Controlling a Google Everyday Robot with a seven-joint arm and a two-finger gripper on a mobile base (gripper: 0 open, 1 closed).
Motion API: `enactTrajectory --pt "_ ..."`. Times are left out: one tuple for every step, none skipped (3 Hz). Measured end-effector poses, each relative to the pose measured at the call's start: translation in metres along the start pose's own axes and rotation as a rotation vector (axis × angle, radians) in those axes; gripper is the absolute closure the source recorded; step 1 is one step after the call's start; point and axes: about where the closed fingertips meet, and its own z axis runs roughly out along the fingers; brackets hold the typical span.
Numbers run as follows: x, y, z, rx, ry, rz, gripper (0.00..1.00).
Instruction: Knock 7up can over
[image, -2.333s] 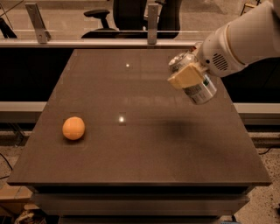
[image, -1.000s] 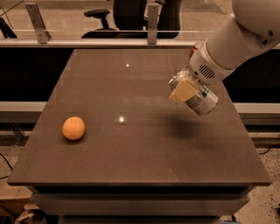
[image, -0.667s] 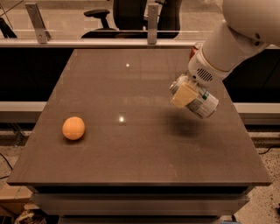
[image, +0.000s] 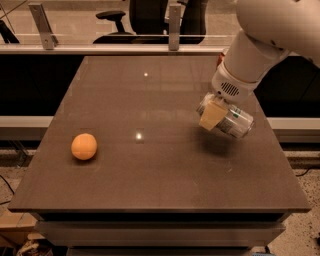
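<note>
The robot's gripper should release the 7up can on its side, on the dark table at its shadow (image: 215, 134).
The 7up can (image: 236, 122) is silver with a green and white label. It is tilted almost onto its side at the right of the dark table (image: 150, 185), low over the surface with its shadow right beneath it. My gripper (image: 218, 113) is shut on the can near its top end, and one tan finger pad (image: 212, 115) shows across the front of the can. The white arm (image: 260, 45) comes down from the upper right. I cannot tell whether the can touches the table.
An orange (image: 84, 146) lies at the left of the table. A rail with metal posts (image: 174, 20) and office chairs stand behind the far edge. The table's right edge is close to the can.
My gripper has come down and a little forward with the can in it. The can now sits lower over the table and leans more onto its side. The orange has not moved.
</note>
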Motion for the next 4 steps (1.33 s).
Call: enactTrajectory --pt "-0.002 0.006 0.006 -0.017 0.035 -0.020 1.00" --pt "-0.009 0.016 0.018 -0.057 0.051 -0.049 1.00" --pt "-0.013 0.025 0.031 -0.097 0.032 -0.061 1.00" --pt "-0.008 0.028 0.044 -0.120 0.033 -0.053 1.00"
